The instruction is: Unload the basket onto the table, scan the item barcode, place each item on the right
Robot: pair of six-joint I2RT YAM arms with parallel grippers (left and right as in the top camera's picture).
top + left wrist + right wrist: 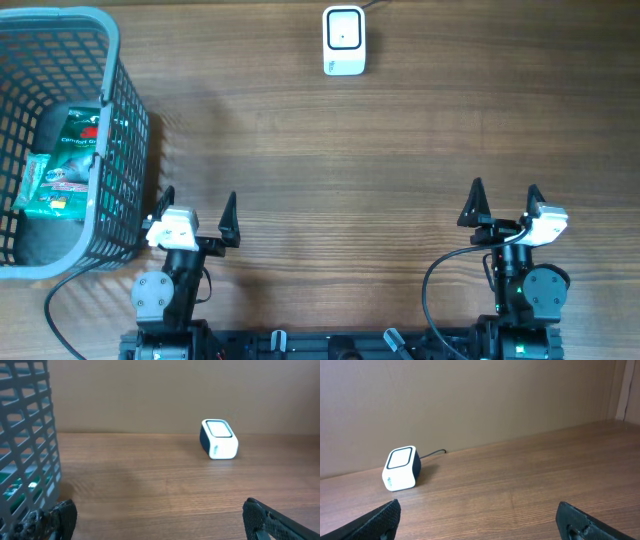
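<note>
The robot's left gripper will next reach into the grey mesh basket and close on the near end (62,196) of the large green package with the red logo.
A white barcode scanner (343,40) with a pale window edged in black stands at the table's far middle; it also shows as the scanner (218,439) in the left wrist view and the scanner (401,468) in the right wrist view. Green packaged items (62,165) lie inside the grey mesh basket (120,120) at the left. My left gripper (196,214) rests open near the front edge, right beside the basket, with only bare wood between its fingers. My right gripper (505,203) is open at the front right, holding nothing.
The basket wall (27,450) fills the left of the left wrist view, close to the left finger. A cable (433,453) runs from the scanner toward the back wall. Bare wooden tabletop (340,190) lies between the arms and the scanner.
</note>
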